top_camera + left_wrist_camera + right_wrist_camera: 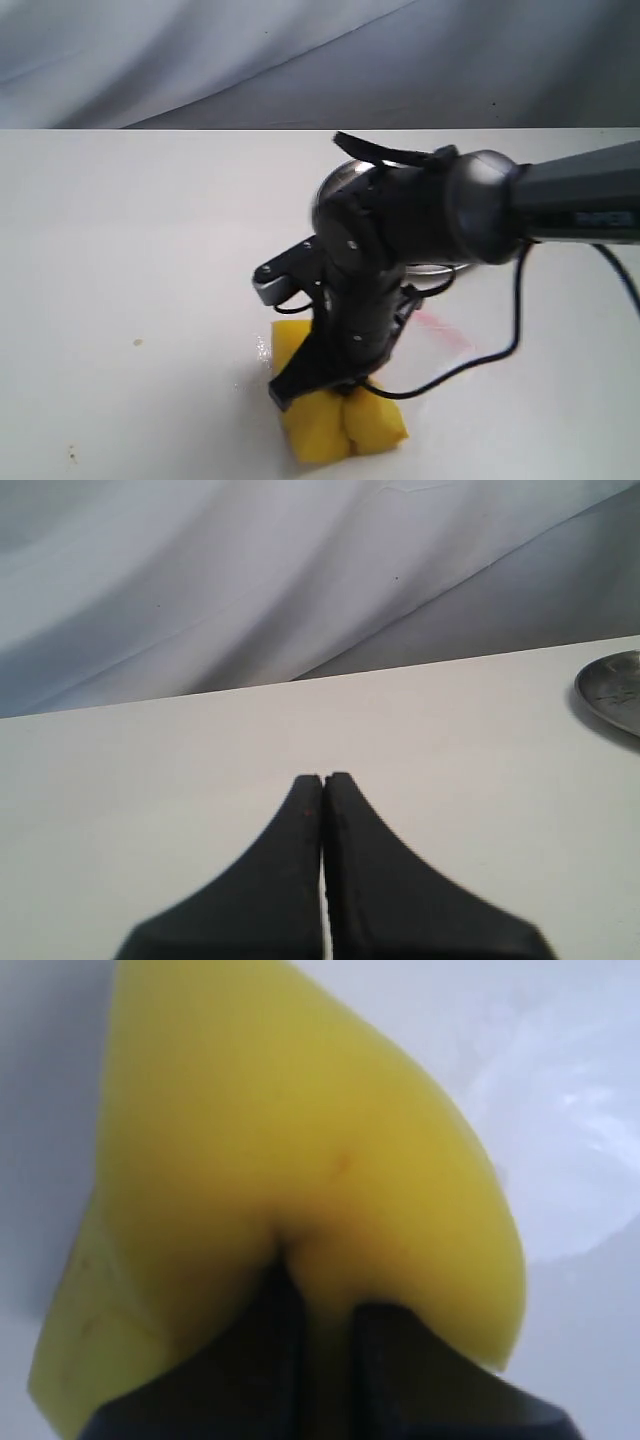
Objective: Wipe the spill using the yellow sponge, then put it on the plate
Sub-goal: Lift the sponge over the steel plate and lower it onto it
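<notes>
Next, my right gripper releases the yellow sponge near the middle of the plate (pixel 416 200), a little toward the far rim of the plate. The sponge now lies on the white table.
The yellow sponge (pixel 335 425) lies on the white table near the front, creased down its middle where my right gripper (pixel 345 388) presses into it from above. In the right wrist view the yellow sponge (pixel 280 1130) fills the picture, and my right gripper (pixel 325 1280) is shut on a fold of it. No amber puddle shows; a wet sheen (pixel 565 1150) glistens on the table beside the sponge. The plate (pixel 343 178) stands behind the right arm, mostly hidden by it. My left gripper (pixel 323 778) is shut and empty, high over bare table, with the plate (pixel 615 688) far off to its side.
A faint pink-red streak (pixel 445 332) marks the table right of the sponge. The right arm's black cable (pixel 470 360) loops down onto the table there. A tiny brown speck (pixel 138 342) lies on the table at left. A grey cloth backdrop (pixel 200 60) hangs beyond the far edge.
</notes>
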